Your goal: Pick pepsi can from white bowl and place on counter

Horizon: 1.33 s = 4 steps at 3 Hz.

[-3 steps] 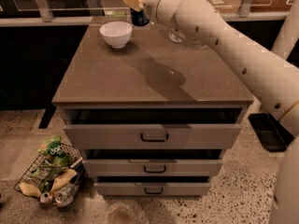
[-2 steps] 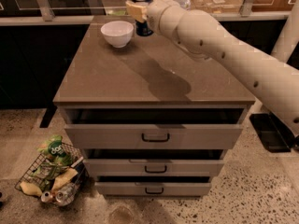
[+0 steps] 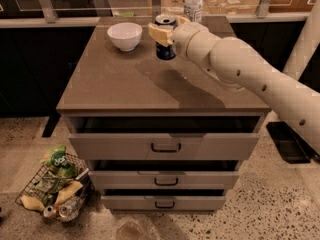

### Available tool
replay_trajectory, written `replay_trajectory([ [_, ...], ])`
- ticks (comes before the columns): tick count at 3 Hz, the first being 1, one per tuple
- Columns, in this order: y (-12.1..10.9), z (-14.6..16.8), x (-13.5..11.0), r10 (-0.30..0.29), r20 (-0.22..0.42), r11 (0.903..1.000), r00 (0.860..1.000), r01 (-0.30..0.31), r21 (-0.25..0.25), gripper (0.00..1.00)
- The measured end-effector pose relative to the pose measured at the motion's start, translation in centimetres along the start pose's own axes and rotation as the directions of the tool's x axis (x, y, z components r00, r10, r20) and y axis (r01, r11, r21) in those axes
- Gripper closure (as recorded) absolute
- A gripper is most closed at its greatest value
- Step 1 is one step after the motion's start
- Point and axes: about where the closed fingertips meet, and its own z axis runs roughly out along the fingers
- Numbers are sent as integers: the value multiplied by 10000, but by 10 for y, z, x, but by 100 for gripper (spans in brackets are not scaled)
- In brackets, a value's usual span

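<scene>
Next, my gripper lets go of the pepsi can on the bare middle of the counter [image 3: 172,77], nearer the drawers than the white bowl.
The pepsi can [image 3: 165,51], blue with a silver top, is held upright just above the counter [image 3: 125,79], right of the white bowl [image 3: 124,36]. My gripper [image 3: 166,32] reaches in from the right and is shut on the can's upper part, one yellowish finger on its left side. The white bowl stands empty at the counter's back left, apart from the can.
A tall clear plastic bottle [image 3: 193,5] stands at the counter's back edge behind my arm. The three drawers [image 3: 165,146] below stand partly pulled out. A wire basket [image 3: 55,186] of rubbish and crushed cans sits on the floor at lower left.
My gripper has carried the pepsi can forward and to the right, away from the bowl, and lower toward the counter.
</scene>
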Motion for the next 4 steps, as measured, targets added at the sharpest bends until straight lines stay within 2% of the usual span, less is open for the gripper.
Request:
replay_trajectory([
  [1,-4,-23,7,20,-216,9995,9998,-27,-305,100],
  [2,-5,-35,14,346,-782,9939,9963,-425,-1019,100],
  [3,-7,-33,37,734,-1616,9758,9841,-1043,-1922,100],
  [4,-1,-28,53,669,-1594,9635,9849,-1053,-2463,100],
])
